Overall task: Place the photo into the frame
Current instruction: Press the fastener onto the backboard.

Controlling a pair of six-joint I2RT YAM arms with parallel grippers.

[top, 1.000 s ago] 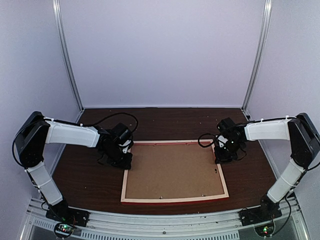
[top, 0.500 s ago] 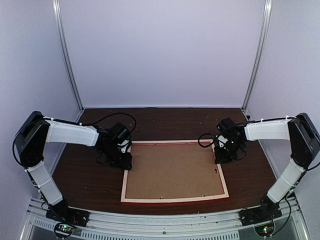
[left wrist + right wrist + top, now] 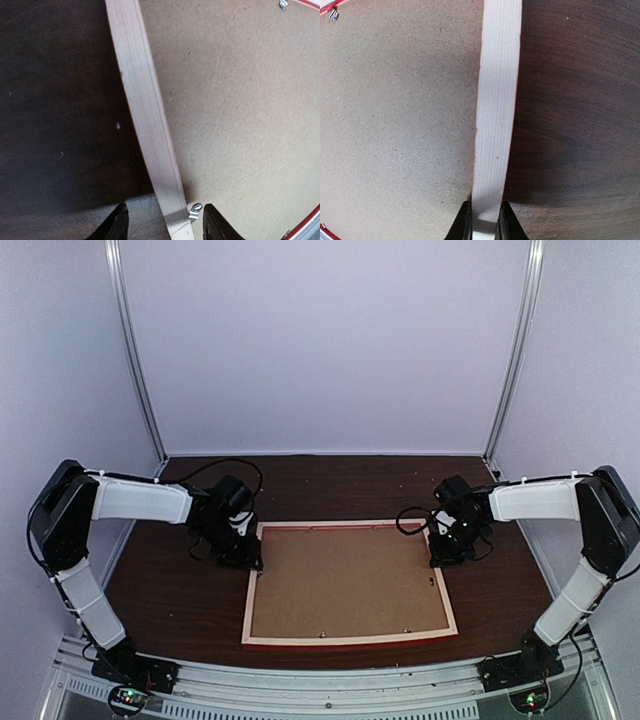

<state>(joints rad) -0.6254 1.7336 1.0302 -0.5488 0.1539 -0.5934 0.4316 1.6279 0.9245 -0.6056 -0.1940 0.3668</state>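
My right gripper should open, move nearer along the frame and close at that tab [image 3: 432, 581], as it is pinching the rail just past the rail's metal tab.
The frame [image 3: 252, 605] lies back-up on the dark table, pale wood rails with a red front edge, and a brown backing board [image 3: 345, 580] fills it. The photo is hidden. My left gripper [image 3: 243, 558] is open over the frame's left rail [image 3: 145, 115], one finger on each side, with a small metal tab [image 3: 194, 212] just inside the rail. My right gripper [image 3: 443, 556] is shut on the frame's right rail [image 3: 497, 110], its fingertips [image 3: 463, 222] pinching both sides.
The dark wood table [image 3: 170, 590] runs to white walls at the back and sides. Small metal tabs [image 3: 436, 583] dot the frame's inner edge. An aluminium rail [image 3: 300, 680] borders the near edge.
My left gripper has moved a little up the frame's left rail toward the far corner. The right gripper has stayed shut on the right rail.
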